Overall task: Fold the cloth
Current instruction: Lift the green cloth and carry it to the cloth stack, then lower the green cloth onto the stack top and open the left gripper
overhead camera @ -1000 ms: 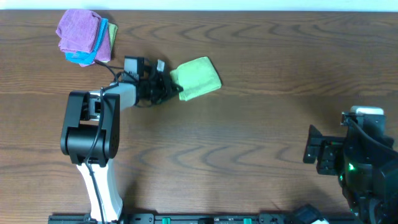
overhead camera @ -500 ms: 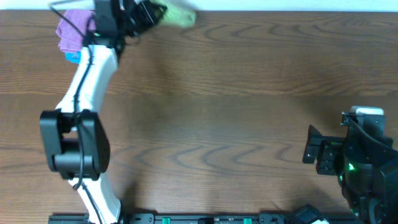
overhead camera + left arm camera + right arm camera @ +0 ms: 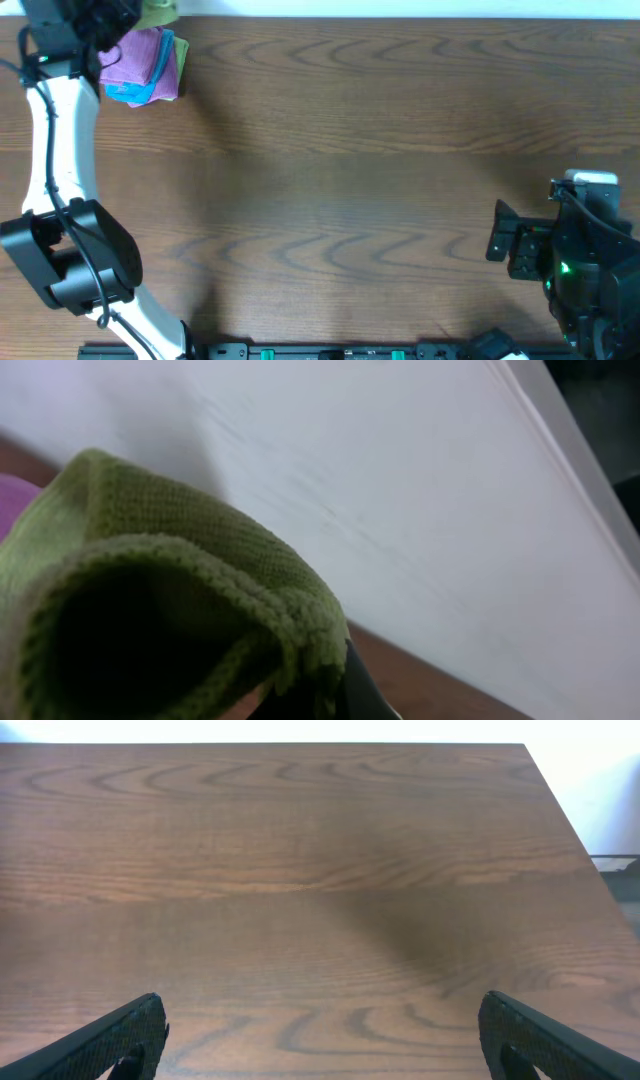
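The robot's left gripper will release the lime-green cloth on top of the purple cloth (image 3: 122, 36) that crowns the stack.
The cloth (image 3: 160, 12), lime-green and bunched into a folded wad, hangs at the table's far left corner, just above a stack of other cloths. My left gripper (image 3: 133, 13) is shut on it, with the arm stretched far back. In the left wrist view the cloth (image 3: 170, 590) fills the lower left, and one dark finger (image 3: 357, 688) shows beneath its edge. At the right side of the table my right gripper (image 3: 506, 243) is open and holds nothing. Its two fingers (image 3: 120, 1038) stand wide apart over bare wood in the right wrist view.
A stack of folded cloths lies at the far left: a purple cloth (image 3: 135, 52) on top, a light-blue cloth (image 3: 133, 93) under it and a green edge (image 3: 182, 55) beside them. A white wall (image 3: 400, 480) runs behind the table's back edge.
My left arm has swung from the middle left of the table to the far left corner, carrying the cloth up over the stack. The right arm has not moved.
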